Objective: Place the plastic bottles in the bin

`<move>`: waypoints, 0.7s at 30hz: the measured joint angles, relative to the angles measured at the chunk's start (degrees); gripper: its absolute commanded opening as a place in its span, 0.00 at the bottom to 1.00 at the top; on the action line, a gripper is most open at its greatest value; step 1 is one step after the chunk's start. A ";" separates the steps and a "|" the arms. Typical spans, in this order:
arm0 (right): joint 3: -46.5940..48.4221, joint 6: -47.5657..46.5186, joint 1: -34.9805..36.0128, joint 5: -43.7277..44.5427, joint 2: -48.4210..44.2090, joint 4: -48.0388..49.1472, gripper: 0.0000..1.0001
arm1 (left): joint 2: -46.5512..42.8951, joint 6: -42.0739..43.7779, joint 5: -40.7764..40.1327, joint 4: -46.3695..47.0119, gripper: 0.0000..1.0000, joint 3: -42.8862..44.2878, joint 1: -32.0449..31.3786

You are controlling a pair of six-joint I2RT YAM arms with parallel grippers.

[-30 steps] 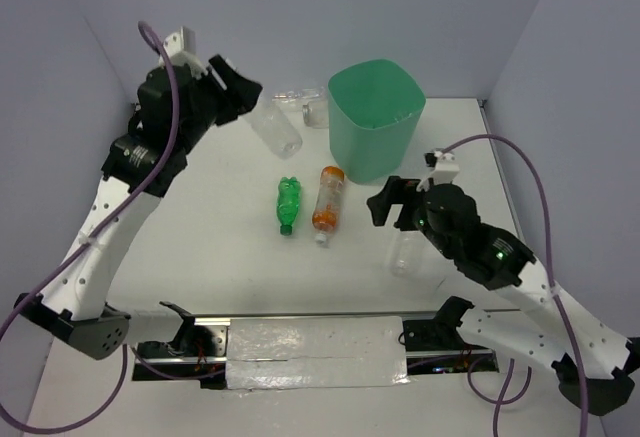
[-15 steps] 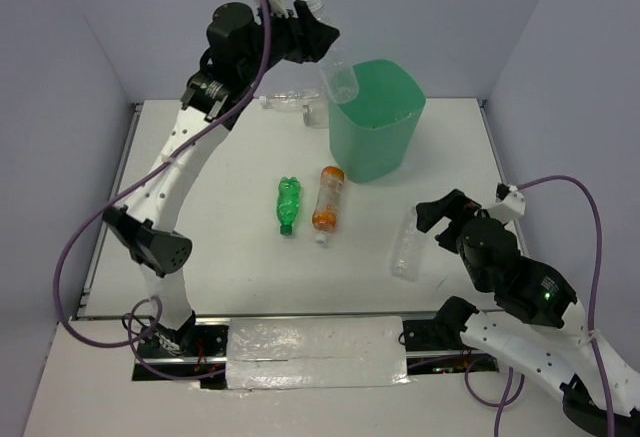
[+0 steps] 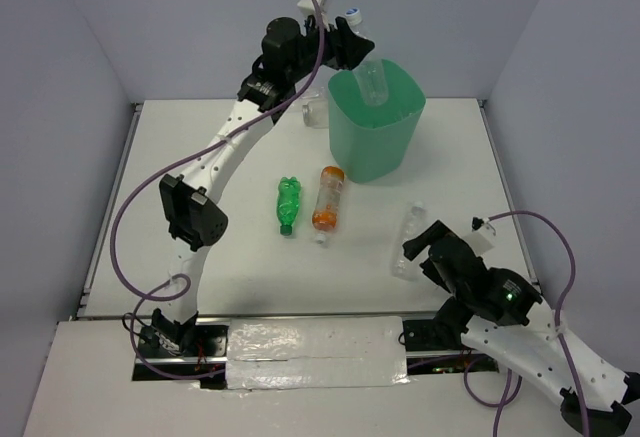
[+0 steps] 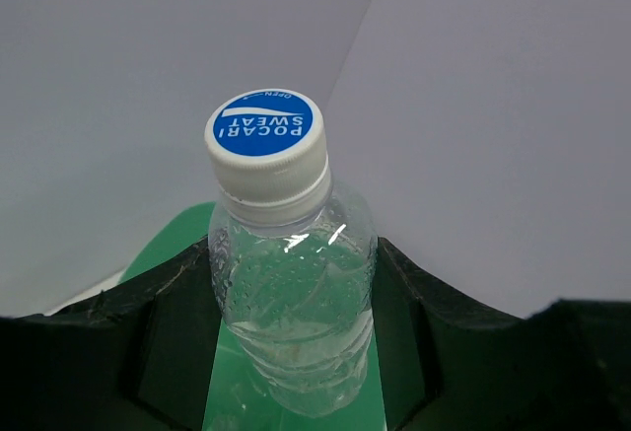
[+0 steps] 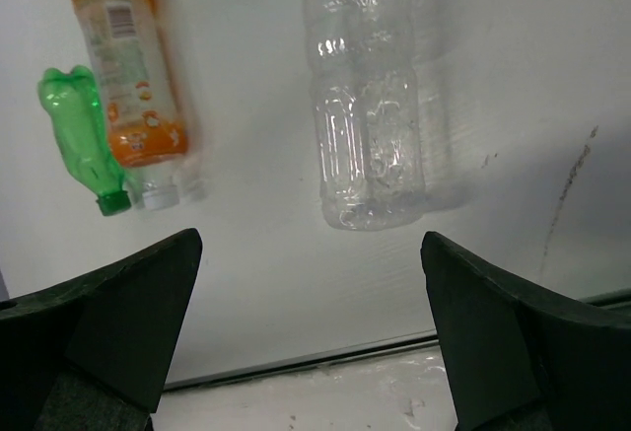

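Note:
The robot's right gripper needs to close on the lower half (image 3: 406, 259) (image 5: 370, 150) of the clear bottle that lies just beyond its open fingers, near the bottle's bottom end.
My left gripper (image 3: 355, 49) is opening to let go of a clear bottle (image 3: 372, 79) with a white and blue cap over the opening of the mint-green bin (image 3: 375, 145). In the left wrist view the bottle (image 4: 294, 273) sits between my fingers (image 4: 163, 337) with the green bin (image 4: 212, 396) below. A green bottle (image 3: 288, 204) and an orange-ended bottle (image 3: 328, 197) lie side by side mid-table. A clear bottle (image 3: 409, 243) lies at the right; my right gripper (image 3: 418, 255) is open and empty just near of it. The right wrist view shows that bottle (image 5: 365, 125) beyond my fingers (image 5: 123, 318).
Another clear bottle (image 3: 315, 110) lies behind the bin's left side near the back wall. A taped metal rail (image 3: 315, 352) runs along the table's near edge. Grey walls close in the left, back and right sides.
My left arm has swung right with the clear bottle, from beside the bin's left rim to over its opening. My right arm has come down low, close beside the clear bottle at the right.

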 measured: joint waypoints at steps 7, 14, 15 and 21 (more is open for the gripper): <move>-2.60 0.90 -0.07 -0.72 6.64 3.61 1.00 | 0.83 0.33 1.05 -1.14 0.99 -3.34 -0.11; -3.91 -5.88 -9.33 -3.96 12.81 13.09 1.00 | -3.89 1.88 -0.26 -6.45 0.99 -6.47 -0.98; -4.22 -7.37 -11.28 -5.05 13.90 14.62 1.00 | -5.95 1.95 -1.22 -7.58 0.99 -7.89 -1.14; -4.31 -15.37 -16.00 -8.09 25.09 21.27 1.00 | -25.62 2.19 -10.38 -15.26 0.99 -22.03 -1.60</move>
